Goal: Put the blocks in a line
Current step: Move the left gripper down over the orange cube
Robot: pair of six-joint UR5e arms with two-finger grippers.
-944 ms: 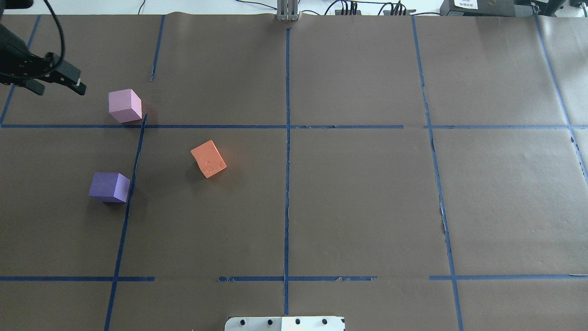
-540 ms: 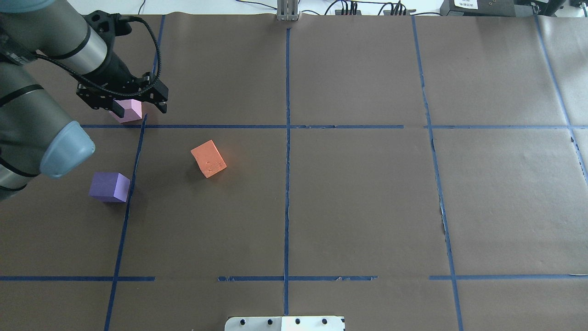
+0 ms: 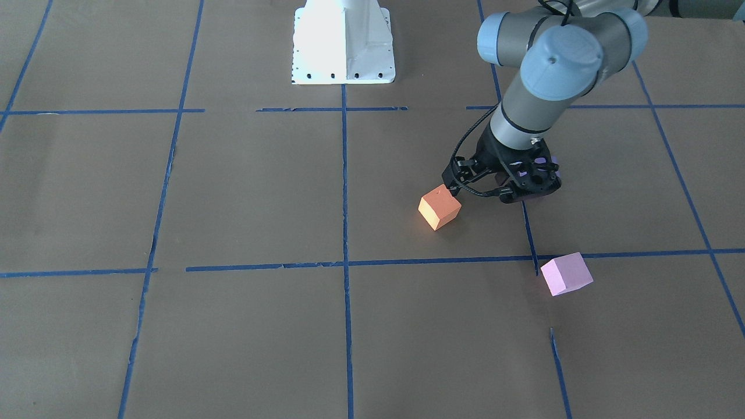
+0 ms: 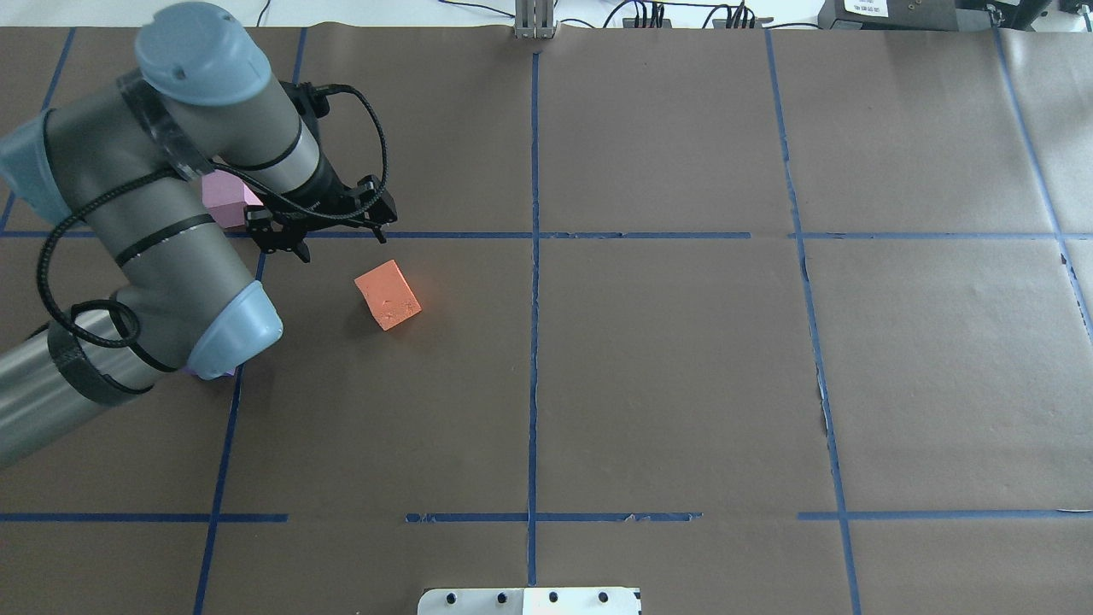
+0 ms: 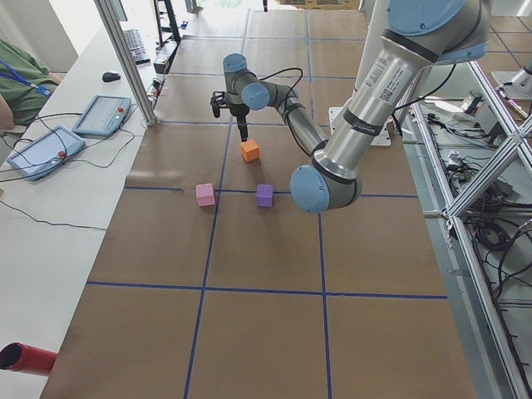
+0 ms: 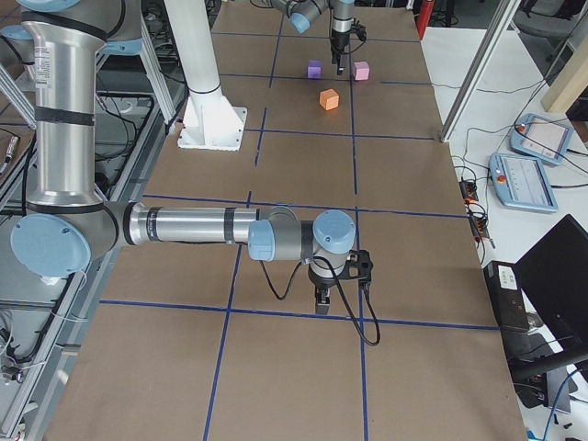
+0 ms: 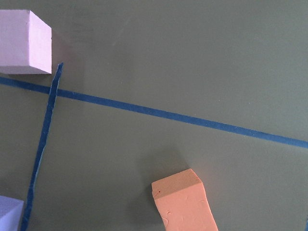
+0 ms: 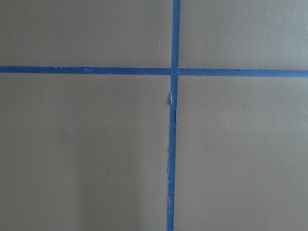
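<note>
My left gripper will move down to the orange block next and close on the orange block's opposite sides (image 3: 440,205) (image 7: 187,209).
The orange block (image 4: 388,295) lies left of the table's middle in the overhead view, right of it in the front view (image 3: 439,207), and also shows in the left wrist view (image 7: 185,204). The pale pink block (image 4: 224,202) sits farther back left, partly behind my left arm, and shows whole in the front view (image 3: 566,273). The purple block (image 5: 264,195) is almost hidden under my left elbow in the overhead view. My left gripper (image 4: 337,235) is open and empty, above the table between the pink and orange blocks and touching neither. My right gripper (image 6: 322,299) hovers over bare table far from the blocks; I cannot tell its state.
Blue tape lines (image 4: 534,256) divide the brown paper into squares. The white robot base plate (image 3: 343,46) stands at the robot's edge. A metal post (image 4: 534,21) and cables sit at the far edge. Tablets (image 5: 100,116) lie on the side bench.
My left arm has swung in from the left edge, passed over the pink block and moved right and nearer toward the orange block. The blocks have not moved.
</note>
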